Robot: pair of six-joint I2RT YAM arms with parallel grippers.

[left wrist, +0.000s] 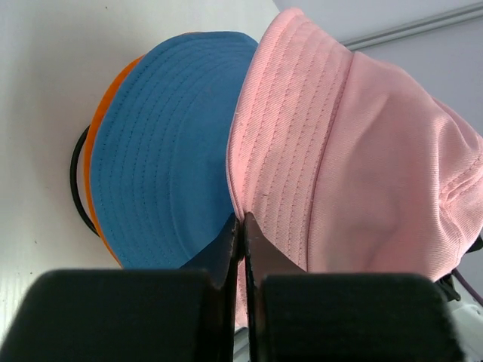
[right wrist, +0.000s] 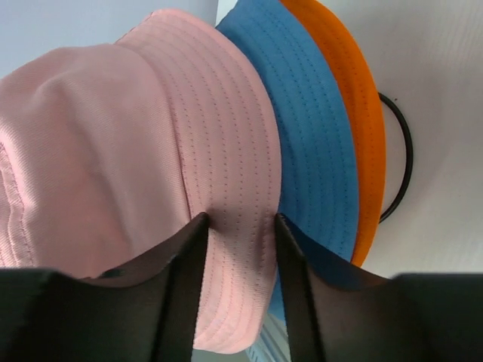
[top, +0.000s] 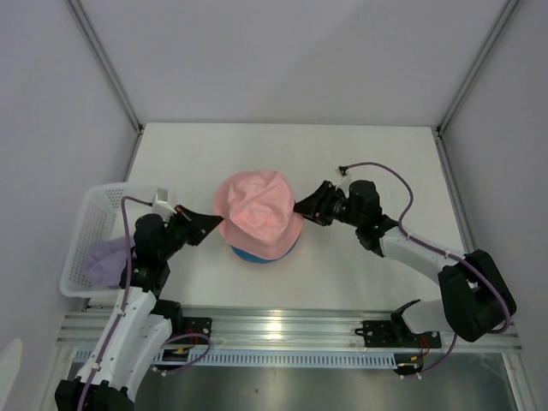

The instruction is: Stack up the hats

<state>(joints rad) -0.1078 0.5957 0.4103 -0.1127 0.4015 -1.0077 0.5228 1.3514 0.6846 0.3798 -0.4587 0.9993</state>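
My right gripper needs to close on the pink hat's edge [top: 282, 182] and pull it back to straighten it, as the blue hat's near edge sticks out under the pink hat.
The pink hat [top: 257, 212] sits on top of the blue hat [top: 257, 255] at the table's middle. In the left wrist view the pink hat [left wrist: 362, 151] lies over the blue hat [left wrist: 166, 151], with the orange hat [left wrist: 96, 143] showing as a rim beneath. My left gripper [top: 214, 224] [left wrist: 243, 220] is shut on the pink hat's left brim. My right gripper [top: 300, 210] [right wrist: 240, 220] is open, its fingers on either side of the pink brim [right wrist: 226, 151]. The blue hat [right wrist: 317, 136] and the orange hat [right wrist: 355, 113] show under it. The lavender hat [top: 107, 261] lies in the basket.
A white mesh basket [top: 90, 214] stands at the table's left edge beside my left arm. A black wire frame [right wrist: 404, 166] [left wrist: 74, 181] stands under the stacked hats. Frame posts rise at the table's far corners.
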